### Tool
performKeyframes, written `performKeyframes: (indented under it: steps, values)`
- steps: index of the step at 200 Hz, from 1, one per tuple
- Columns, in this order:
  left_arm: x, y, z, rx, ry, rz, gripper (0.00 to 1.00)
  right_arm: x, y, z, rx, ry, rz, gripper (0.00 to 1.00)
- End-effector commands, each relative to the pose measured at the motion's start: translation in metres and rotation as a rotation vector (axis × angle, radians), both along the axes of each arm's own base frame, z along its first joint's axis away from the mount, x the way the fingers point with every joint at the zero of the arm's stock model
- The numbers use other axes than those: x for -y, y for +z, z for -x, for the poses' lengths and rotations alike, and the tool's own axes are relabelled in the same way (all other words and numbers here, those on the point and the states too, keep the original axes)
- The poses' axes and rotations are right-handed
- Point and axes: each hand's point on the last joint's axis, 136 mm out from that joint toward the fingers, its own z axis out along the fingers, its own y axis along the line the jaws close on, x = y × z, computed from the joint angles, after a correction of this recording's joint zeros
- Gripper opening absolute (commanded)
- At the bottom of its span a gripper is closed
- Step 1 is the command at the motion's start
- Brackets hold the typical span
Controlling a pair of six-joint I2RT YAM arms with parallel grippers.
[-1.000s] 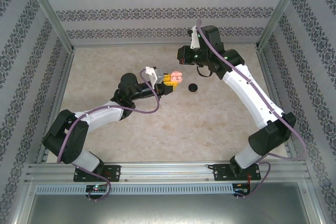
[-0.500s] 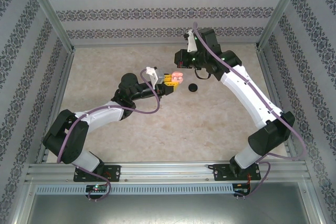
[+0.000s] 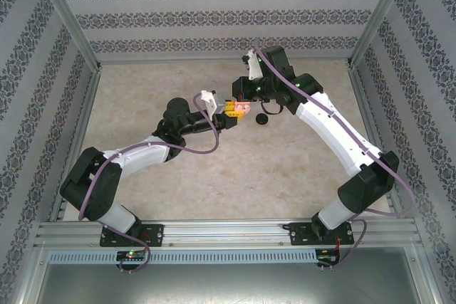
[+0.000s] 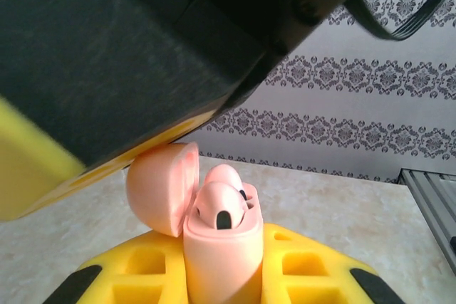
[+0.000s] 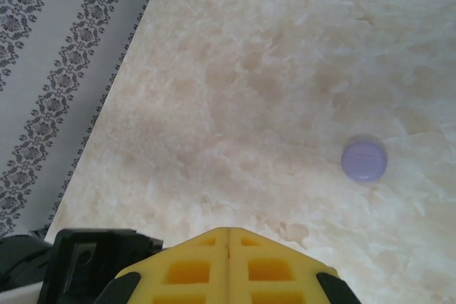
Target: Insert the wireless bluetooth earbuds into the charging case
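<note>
The pale pink charging case, now held upright with lid open, will be let go by my left gripper on the bare marble [image 3: 244,149], just in front of the black case.
My left gripper [image 4: 222,265] is shut on a pale pink charging case [image 4: 222,254], held upright between its yellow fingers [image 4: 306,261]. The case's lid [image 4: 158,186] is swung open to the left. Two pale pink earbuds [image 4: 221,203] sit side by side in the case's wells. My right gripper [image 5: 228,236] is shut with nothing in it. It hangs just above the case [image 3: 243,106], and its yellow finger [image 4: 28,176] rests against the top of the open lid. In the top view the two grippers meet over the middle of the table, a little toward the back.
A round purple case [image 5: 364,159] lies shut on the marble table top. A round black case [image 3: 262,119] lies just right of the grippers. Patterned walls and metal posts [image 3: 71,26] close in the table at the back and sides.
My right gripper has swung left and down until it sits over the pink case's open lid. The left arm and the case have barely moved.
</note>
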Motion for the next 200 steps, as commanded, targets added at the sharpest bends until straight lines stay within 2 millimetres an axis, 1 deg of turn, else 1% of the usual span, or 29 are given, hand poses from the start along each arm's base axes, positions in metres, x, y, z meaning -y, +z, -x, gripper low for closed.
performKeyframes:
  steps: [1,43,58,80,90,108,119,134,148,162,170,185,200]
  values:
    - [0.004,0.021,-0.003,0.075,0.009,0.023,0.0,0.0,0.006,0.033,-0.013,0.064,0.0,0.0]
    - [0.003,0.023,-0.005,0.08,0.022,0.028,0.0,0.01,0.006,0.061,-0.013,0.072,0.011,0.0]
    - [0.003,0.023,-0.005,0.075,0.022,0.03,0.0,0.021,0.01,0.06,0.011,0.02,0.013,0.0]
    - [0.002,0.019,-0.007,0.041,0.029,0.039,0.0,0.05,0.026,0.051,0.083,-0.117,-0.003,0.0]
    - [0.001,0.013,-0.007,0.012,0.041,0.041,0.0,0.066,0.032,0.047,0.106,-0.186,-0.022,0.0]
    - [-0.003,0.002,-0.008,-0.046,0.065,0.045,0.0,0.091,0.035,0.045,0.125,-0.271,-0.035,0.0]
    - [-0.007,-0.008,-0.009,-0.098,0.089,0.041,0.0,0.102,0.027,0.046,0.119,-0.304,-0.024,0.0]
    - [-0.011,-0.023,-0.01,-0.168,0.116,0.029,0.0,0.114,0.01,0.048,0.093,-0.337,-0.003,0.05]
    - [-0.014,-0.039,-0.01,-0.252,0.142,0.02,0.0,0.123,-0.01,0.051,0.067,-0.367,0.023,0.15]
    - [-0.016,-0.057,-0.01,-0.345,0.156,0.011,0.0,0.133,-0.028,0.053,0.048,-0.399,0.045,0.21]
    - [-0.017,-0.067,-0.01,-0.401,0.164,0.003,0.0,0.138,-0.038,0.055,0.043,-0.417,0.061,0.26]
    - [-0.019,-0.088,-0.011,-0.512,0.195,-0.014,0.0,0.147,-0.052,0.057,0.03,-0.452,0.079,0.44]
    - [-0.019,-0.108,-0.01,-0.608,0.207,-0.024,0.0,0.154,-0.064,0.059,0.014,-0.474,0.091,0.54]
